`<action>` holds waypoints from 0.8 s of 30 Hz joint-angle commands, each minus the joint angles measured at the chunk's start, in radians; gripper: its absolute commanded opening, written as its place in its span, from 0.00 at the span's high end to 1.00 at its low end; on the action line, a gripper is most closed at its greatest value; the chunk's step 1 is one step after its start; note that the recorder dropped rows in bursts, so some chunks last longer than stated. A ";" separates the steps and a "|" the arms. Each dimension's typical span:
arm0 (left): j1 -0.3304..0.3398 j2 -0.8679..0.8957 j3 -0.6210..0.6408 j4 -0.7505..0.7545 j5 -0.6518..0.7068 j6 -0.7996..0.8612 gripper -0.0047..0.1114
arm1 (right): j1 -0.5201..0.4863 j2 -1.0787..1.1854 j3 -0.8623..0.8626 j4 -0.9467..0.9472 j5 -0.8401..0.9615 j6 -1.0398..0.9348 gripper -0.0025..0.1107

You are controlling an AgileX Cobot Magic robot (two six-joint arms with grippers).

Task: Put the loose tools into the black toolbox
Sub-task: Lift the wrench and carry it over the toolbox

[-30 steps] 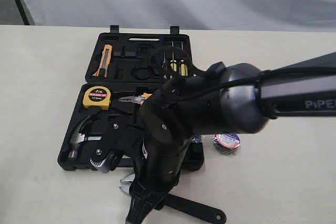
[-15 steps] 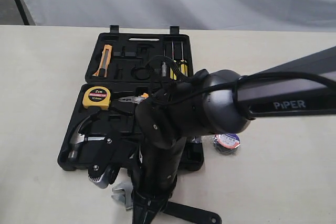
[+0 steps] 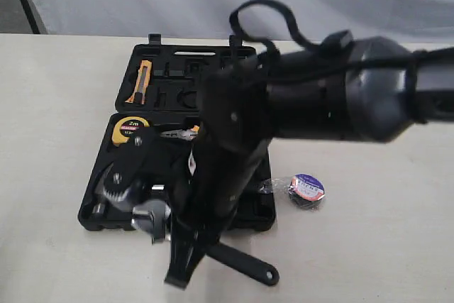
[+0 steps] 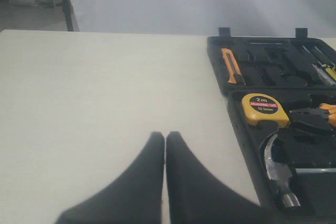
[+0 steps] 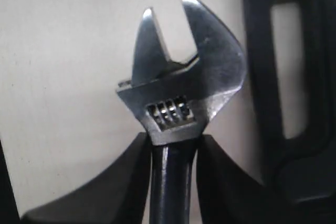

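Note:
The silver adjustable wrench, its head now at the toolbox's front edge, will be let go by my right gripper in the toolbox (image 3: 198,163) between the claw hammer and the orange-handled pliers.
My right gripper (image 3: 179,266) (image 5: 173,142) is shut on the black handle of the silver adjustable wrench (image 5: 181,72), just behind its head. The wrench head (image 3: 152,221) sits at the front edge of the black toolbox (image 3: 174,69), and its handle (image 3: 245,264) slants out over the table. The claw hammer (image 4: 276,167) lies in a recess of the toolbox's near half. The black tape roll (image 3: 306,191) with its blue-white label rests on the table right of the toolbox. My left gripper (image 4: 165,137) is shut and empty over bare table beside the toolbox (image 4: 219,66).
A yellow tape measure (image 3: 130,131) (image 4: 264,108) and orange-handled pliers (image 3: 186,133) sit in the near half. An orange utility knife (image 3: 140,79) (image 4: 231,65) lies in the lid half. My right arm (image 3: 319,101) hides much of the toolbox's right side.
The right gripper's fingers have closed on the wrench handle. The wrench has shifted left and toward the toolbox, and the right arm has swung closer to the exterior camera.

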 commanded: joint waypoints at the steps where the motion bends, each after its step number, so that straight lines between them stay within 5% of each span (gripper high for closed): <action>1: 0.003 -0.008 0.009 -0.014 -0.017 -0.010 0.95 | -0.135 0.028 -0.219 -0.017 0.125 0.021 0.98; 11: 0.003 -0.008 0.009 -0.014 -0.017 -0.010 0.95 | -0.175 0.419 -0.678 -0.167 0.240 -0.070 0.98; 24: 0.003 -0.008 0.009 -0.014 -0.017 -0.010 0.95 | -0.171 0.543 -0.758 -0.188 0.288 -0.077 0.98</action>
